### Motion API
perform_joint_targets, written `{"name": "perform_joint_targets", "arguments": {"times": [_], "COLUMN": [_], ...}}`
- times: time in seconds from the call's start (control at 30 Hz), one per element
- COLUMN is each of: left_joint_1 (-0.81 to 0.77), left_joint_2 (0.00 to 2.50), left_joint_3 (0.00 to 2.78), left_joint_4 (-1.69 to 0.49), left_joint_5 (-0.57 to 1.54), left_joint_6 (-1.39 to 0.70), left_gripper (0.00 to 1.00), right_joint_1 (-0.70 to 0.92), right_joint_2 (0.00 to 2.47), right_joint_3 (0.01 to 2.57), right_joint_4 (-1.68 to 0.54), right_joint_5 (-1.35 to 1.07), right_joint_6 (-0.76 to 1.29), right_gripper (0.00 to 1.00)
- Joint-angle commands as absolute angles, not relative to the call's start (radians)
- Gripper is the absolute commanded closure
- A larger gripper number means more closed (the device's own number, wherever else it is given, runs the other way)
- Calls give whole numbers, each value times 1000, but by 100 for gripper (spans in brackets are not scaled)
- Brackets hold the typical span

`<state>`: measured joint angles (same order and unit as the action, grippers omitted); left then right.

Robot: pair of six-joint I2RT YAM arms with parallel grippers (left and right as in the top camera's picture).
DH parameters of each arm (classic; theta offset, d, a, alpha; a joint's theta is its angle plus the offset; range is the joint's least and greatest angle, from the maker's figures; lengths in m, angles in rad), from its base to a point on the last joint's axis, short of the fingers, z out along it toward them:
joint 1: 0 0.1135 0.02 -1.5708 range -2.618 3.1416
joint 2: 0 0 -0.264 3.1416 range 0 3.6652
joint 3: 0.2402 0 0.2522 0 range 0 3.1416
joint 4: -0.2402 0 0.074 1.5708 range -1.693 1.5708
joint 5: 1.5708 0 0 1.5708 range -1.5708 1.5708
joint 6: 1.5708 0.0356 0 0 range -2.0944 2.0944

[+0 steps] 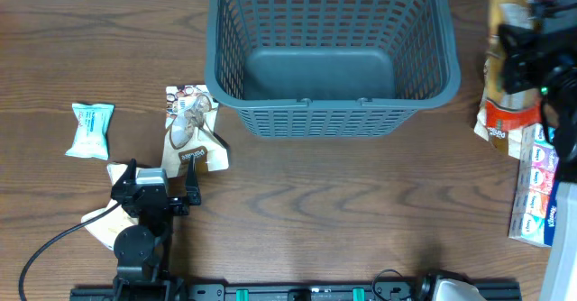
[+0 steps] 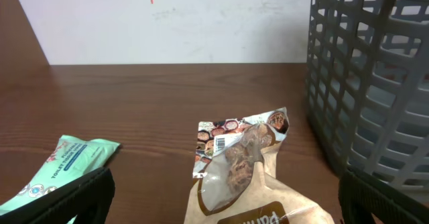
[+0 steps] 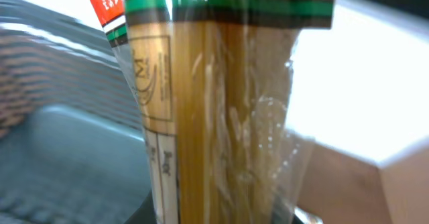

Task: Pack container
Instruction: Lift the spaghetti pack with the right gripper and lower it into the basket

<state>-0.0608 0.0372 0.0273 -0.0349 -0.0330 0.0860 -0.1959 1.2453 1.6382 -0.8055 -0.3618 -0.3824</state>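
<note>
Next, I lay the clear spaghetti packet inside the basket, lengthwise [image 1: 317,99] along its near side, with my right gripper.
The dark grey lattice basket [image 1: 329,112] stands at the back centre with nothing in it. It also shows in the left wrist view [image 2: 369,83] and the right wrist view [image 3: 53,143]. My left gripper [image 2: 228,207] is open over the table, with a brown snack packet [image 2: 244,177] lying ahead of its fingers. In the overhead view the left gripper [image 1: 162,188] sits just in front of that packet [image 1: 191,134]. My right gripper [image 1: 527,49] is shut on a clear packet of spaghetti [image 3: 214,117] and holds it up, right of the basket.
A mint-green packet [image 1: 90,130] lies at the left, also in the left wrist view [image 2: 60,163]. A pale packet [image 1: 101,222] lies under the left arm. Colourful boxes [image 1: 536,188] are stacked at the right edge. A white wall stands behind the table.
</note>
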Motion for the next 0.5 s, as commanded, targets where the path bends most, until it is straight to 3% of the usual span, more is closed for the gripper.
{"name": "perform_joint_targets", "arguments": {"times": [0.0,0.47], "left_joint_1": [-62,-62], "left_joint_2": [37,37], "left_joint_3": [4,4], "left_joint_4": [-70,-70], "left_joint_5": [-33,-33], "left_joint_6": [92,92], "left_gripper": [1,1], "right_joint_1": [-94,242], "right_joint_2": [1221,1379], "right_joint_3": [1716,1799], "right_joint_4": [-797,-683], "right_joint_5": [-458,-340], "right_joint_6": [-486,-632], "right_gripper": [99,99]}}
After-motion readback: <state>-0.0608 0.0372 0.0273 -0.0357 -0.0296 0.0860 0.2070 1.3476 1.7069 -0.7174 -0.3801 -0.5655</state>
